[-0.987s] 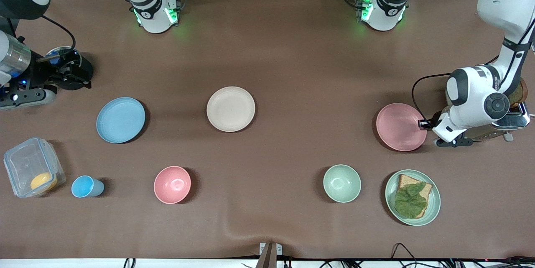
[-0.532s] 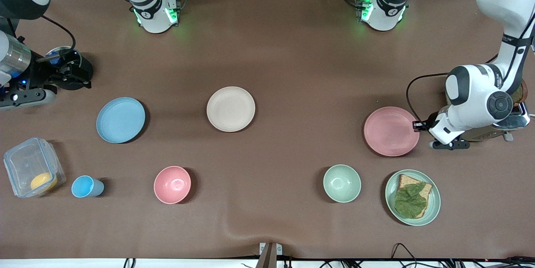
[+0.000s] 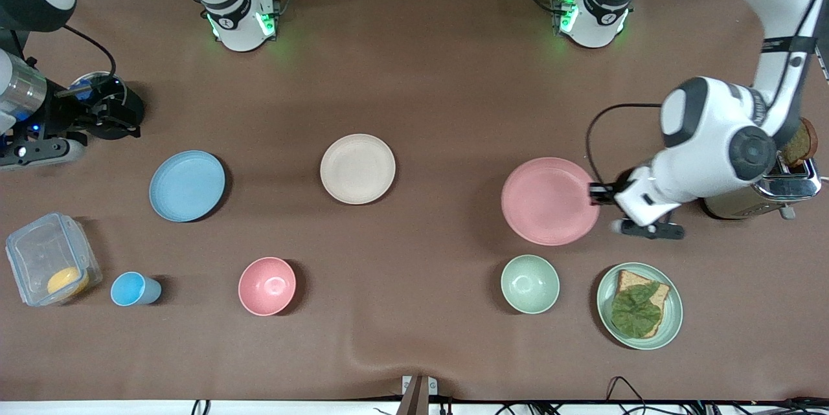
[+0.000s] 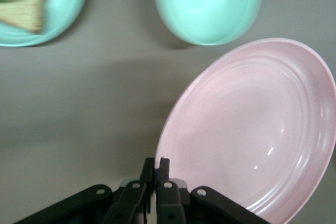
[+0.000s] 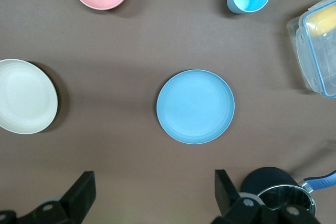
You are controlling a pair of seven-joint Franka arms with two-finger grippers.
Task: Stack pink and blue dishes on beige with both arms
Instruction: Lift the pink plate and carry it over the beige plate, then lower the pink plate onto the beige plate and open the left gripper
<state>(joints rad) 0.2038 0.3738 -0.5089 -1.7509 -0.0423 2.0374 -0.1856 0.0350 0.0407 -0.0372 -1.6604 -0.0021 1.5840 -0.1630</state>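
Note:
The robot's left gripper needs to set the pale pink plate down squarely on top of the beige plate (image 3: 357,169) in the middle of the table.
My left gripper (image 3: 597,193) is shut on the rim of the pale pink plate (image 3: 549,200) and holds it above the table, between the toaster and the beige plate (image 3: 357,168). In the left wrist view its fingers (image 4: 148,167) pinch the pink plate's (image 4: 252,129) edge. The beige plate lies flat at mid-table. The light blue plate (image 3: 186,185) lies flat toward the right arm's end. In the right wrist view my right gripper (image 5: 155,182) hangs open and empty, with the blue plate (image 5: 195,106) just ahead of its fingers and the beige plate (image 5: 23,96) to one side.
A pink bowl (image 3: 267,285), a blue cup (image 3: 135,289), a green bowl (image 3: 530,283) and a green plate with a sandwich (image 3: 673,311) stand nearer the front camera. A clear container (image 3: 52,258) and a black pot (image 3: 110,107) are at the right arm's end. A toaster (image 3: 764,198) is at the left arm's end.
The left gripper has lifted the pink plate off the table and carried it toward the beige plate. The right arm has not moved.

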